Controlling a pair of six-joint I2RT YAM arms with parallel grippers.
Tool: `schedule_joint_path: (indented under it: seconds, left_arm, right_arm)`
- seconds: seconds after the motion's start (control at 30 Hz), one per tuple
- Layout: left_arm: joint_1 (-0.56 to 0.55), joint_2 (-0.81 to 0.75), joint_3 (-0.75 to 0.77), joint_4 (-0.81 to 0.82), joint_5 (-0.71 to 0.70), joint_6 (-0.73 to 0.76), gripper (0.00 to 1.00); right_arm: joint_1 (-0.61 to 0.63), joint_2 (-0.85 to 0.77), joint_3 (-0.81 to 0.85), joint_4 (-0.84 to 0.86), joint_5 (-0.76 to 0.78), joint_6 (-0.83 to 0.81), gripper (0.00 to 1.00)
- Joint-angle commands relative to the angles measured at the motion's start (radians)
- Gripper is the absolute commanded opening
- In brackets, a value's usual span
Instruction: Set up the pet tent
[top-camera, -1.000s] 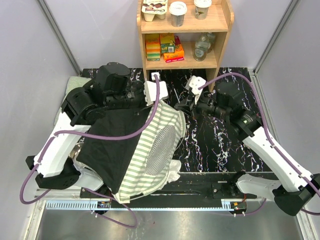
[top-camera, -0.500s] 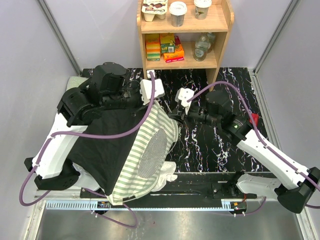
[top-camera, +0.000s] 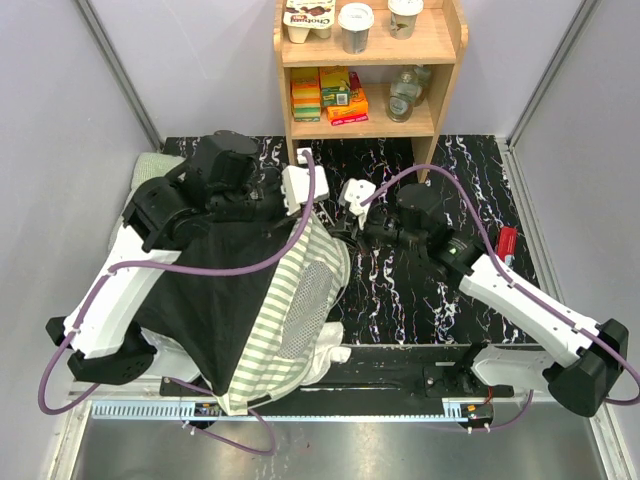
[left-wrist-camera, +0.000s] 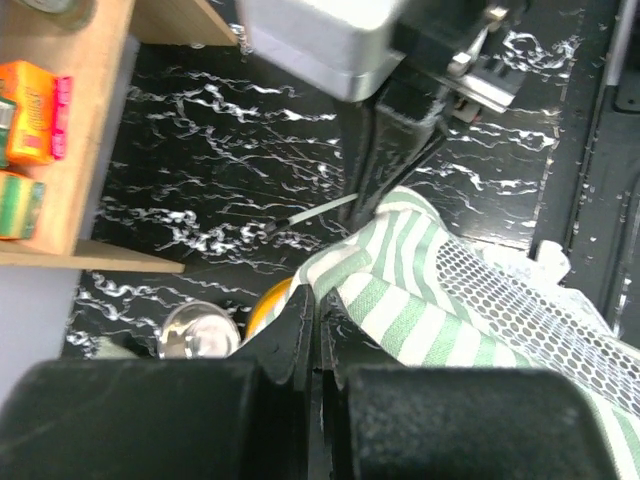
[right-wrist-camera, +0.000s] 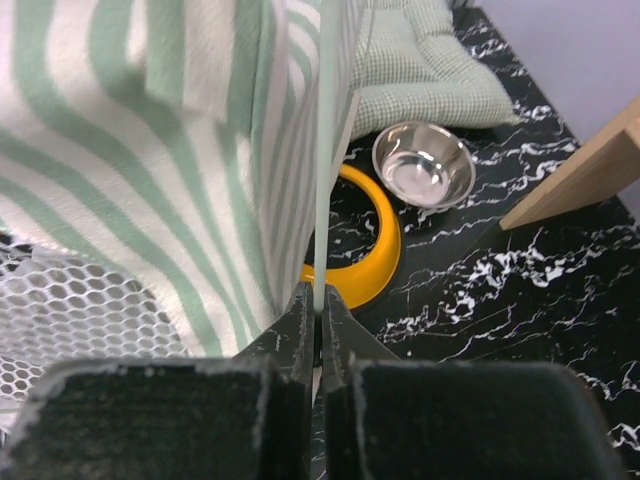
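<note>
Next, my left gripper takes the pole's dark tip (left-wrist-camera: 273, 227) while my right gripper takes a new hold nearer the end of the pole, because my right gripper holds the pole well behind that tip.
The pet tent (top-camera: 290, 300) lies half raised at the left of the table, dark underside up, with green-and-white stripes and a white mesh panel on its right side. My left gripper (top-camera: 312, 212) is at the tent's far top corner. In the left wrist view it (left-wrist-camera: 318, 305) is shut on the striped fabric edge (left-wrist-camera: 400, 300). My right gripper (top-camera: 338, 230) is close beside it. In the right wrist view it (right-wrist-camera: 319, 302) is shut on a thin white pole (right-wrist-camera: 322, 150) that runs up along the striped fabric (right-wrist-camera: 130, 180).
A yellow bowl holder (right-wrist-camera: 378, 250), a steel bowl (right-wrist-camera: 423, 165) and a green quilted cushion (right-wrist-camera: 420, 70) lie behind the tent. A wooden shelf (top-camera: 365, 75) with boxes and jars stands at the back. A small red object (top-camera: 505, 240) lies at the right.
My right arm has moved left to the tent's top corner. The tent's striped side has drawn in leftward and stands steeper. The left arm has barely shifted.
</note>
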Motion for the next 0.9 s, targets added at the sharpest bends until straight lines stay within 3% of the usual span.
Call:
schedule_joint_path:
  seconds: [0.0, 0.1, 0.2, 0.4, 0.67, 0.8, 0.87]
  left_arm:
    - [0.009, -0.035, -0.083, 0.135, 0.092, -0.038, 0.00]
    - [0.010, -0.022, -0.086, 0.135, 0.088, -0.069, 0.02]
    - [0.013, -0.019, -0.097, 0.136, 0.095, -0.100, 0.26]
    - [0.090, -0.016, -0.070, 0.177, 0.144, -0.198, 0.55]
    - [0.153, -0.009, -0.120, 0.263, 0.169, -0.324, 0.67]
    - [0.153, 0.013, -0.117, 0.266, 0.263, -0.338, 0.68]
    - [0.153, 0.013, -0.137, 0.262, 0.278, -0.331, 0.64]
  right_arm:
    - [0.017, 0.053, -0.037, -0.113, -0.038, -0.008, 0.00]
    - [0.017, 0.045, -0.051, -0.105, -0.045, -0.007, 0.00]
    - [0.015, 0.042, -0.066, -0.085, -0.051, 0.005, 0.00]
    - [0.015, 0.037, -0.076, -0.070, -0.048, 0.021, 0.00]
    - [0.017, 0.034, -0.071, -0.062, -0.057, 0.022, 0.00]
    - [0.015, 0.031, -0.076, -0.059, -0.054, 0.027, 0.00]
    - [0.017, 0.027, -0.080, -0.056, -0.054, 0.027, 0.00]
